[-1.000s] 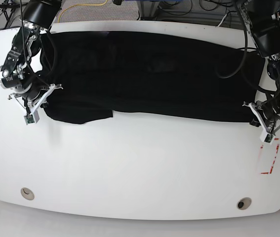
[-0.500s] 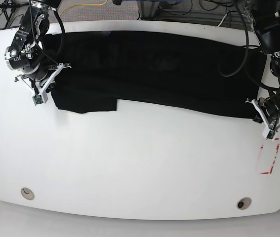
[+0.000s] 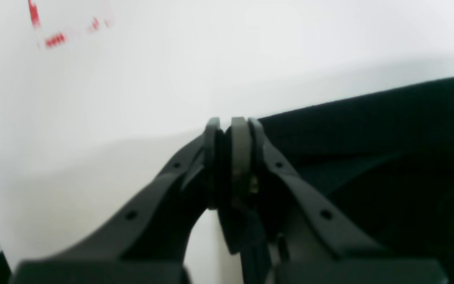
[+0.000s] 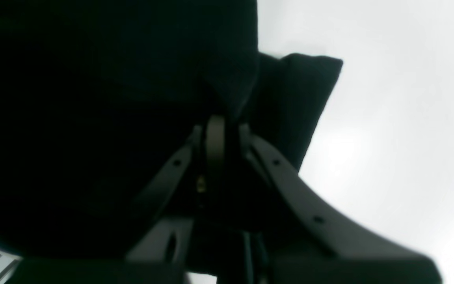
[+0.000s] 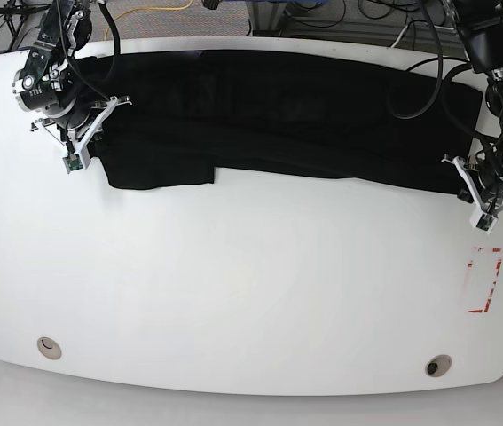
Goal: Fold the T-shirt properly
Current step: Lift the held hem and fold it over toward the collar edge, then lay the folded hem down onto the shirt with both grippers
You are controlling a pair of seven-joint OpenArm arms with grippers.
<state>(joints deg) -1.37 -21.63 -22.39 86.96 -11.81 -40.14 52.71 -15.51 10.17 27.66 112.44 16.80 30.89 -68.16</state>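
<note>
My left gripper needs to open, grab the band's outer corner (image 5: 455, 171) deeper in and help pull the band outward, because the T-shirt's band lies along the edge of the table nearest my base.
The black T-shirt (image 5: 286, 115) lies as a long band across the far half of the white table (image 5: 251, 293). One flap (image 5: 158, 169) reaches nearer at the band's left end. At that end my right gripper (image 5: 90, 133) holds the cloth. The right wrist view shows it (image 4: 221, 122) shut on the T-shirt (image 4: 93, 98), with a folded corner (image 4: 302, 94) sticking out beside it. At the band's right end, my left gripper (image 5: 467, 182) pinches the near corner. In the left wrist view it (image 3: 231, 126) is shut on the T-shirt (image 3: 369, 157).
A red dashed rectangle (image 5: 484, 282) is marked on the table near my left gripper; the left wrist view catches the red dashes (image 3: 53, 39) too. Two round holes (image 5: 49, 347) (image 5: 438, 365) sit near the table's front edge. Cables (image 5: 153, 13) lie behind the far edge.
Both grippers moved toward the table's far edge, dragging the shirt's near edge with them. The right gripper travelled further, and the band now lies narrower and farther back.
</note>
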